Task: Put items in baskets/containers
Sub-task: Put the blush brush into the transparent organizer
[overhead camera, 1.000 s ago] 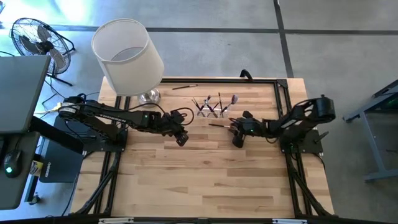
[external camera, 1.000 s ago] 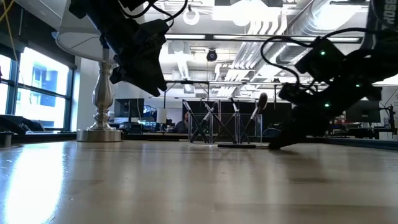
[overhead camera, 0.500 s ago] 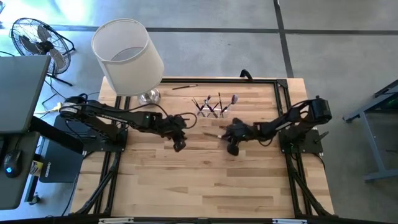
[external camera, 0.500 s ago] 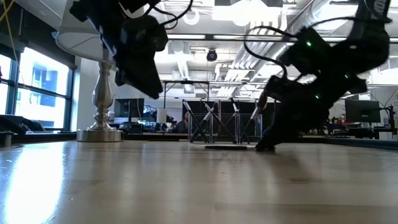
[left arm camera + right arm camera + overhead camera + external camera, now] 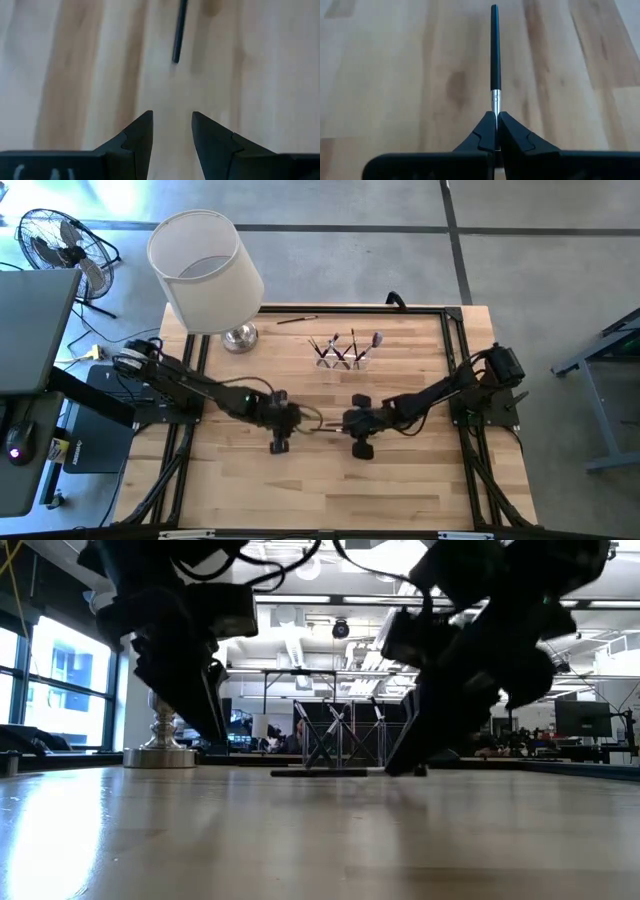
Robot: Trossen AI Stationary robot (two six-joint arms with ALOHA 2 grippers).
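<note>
My right gripper releases the makeup brush, now held at mid-table, next between my left gripper's fingers (image 5: pixel 329 423), over the wood mid-table.
A slim makeup brush (image 5: pixel 494 50) with a dark handle and a silver ferrule is in my right gripper (image 5: pixel 496 125), which is shut on it at mid-table (image 5: pixel 345 421). The brush's handle (image 5: pixel 315 423) points toward the table's left. My left gripper (image 5: pixel 171 130) stands open just left of it (image 5: pixel 293 422), and the handle's free end (image 5: pixel 177 42) shows ahead of its fingers, apart from them. The clear holder (image 5: pixel 342 358) stands farther back with several brushes upright in it. My right gripper pinches the brush at its silver ferrule (image 5: pixel 495 101) between its two fingertips. The fingers come from the table's right and lie along the brush, so the handle sticks straight out ahead of them. The bristle end is hidden between the fingers. The brush stays low over the wood; whether it is lifted clear I cannot tell.
A tall lamp with a big white shade (image 5: pixel 205 268) and a silver foot (image 5: pixel 240 336) stands at the far left. One loose brush (image 5: pixel 297 319) lies by the far edge. The near half of the wooden table (image 5: pixel 330 490) is bare wood.
My right gripper has moved toward the near edge and the left, taking the brush with it from its place just in front of the holder. My left gripper has also come toward the near edge, so both now face each other at mid-table.
</note>
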